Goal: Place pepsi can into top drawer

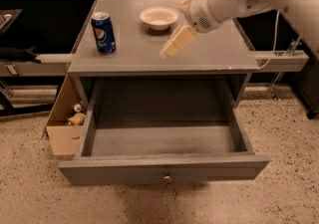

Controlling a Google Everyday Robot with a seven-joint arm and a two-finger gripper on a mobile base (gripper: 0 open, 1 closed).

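The pepsi can's upper half [103,29] is beneath its top rim. My gripper will go there next and close on it.
The pepsi can [103,32] stands upright on the left part of the grey cabinet top [219,49]. The top drawer [164,168] is pulled wide open below the top, with nothing inside, its small round knob [167,177] on the front panel. My gripper [175,43] hangs over the middle of the cabinet top, just in front of the cream bowl and well to the right of the can. It holds nothing that I can see.
A shallow cream bowl [159,17] sits at the back middle of the top. A cardboard box [67,118] with small items stands on the floor left of the cabinet. A shelf bracket with a cable [281,57] is at the right.
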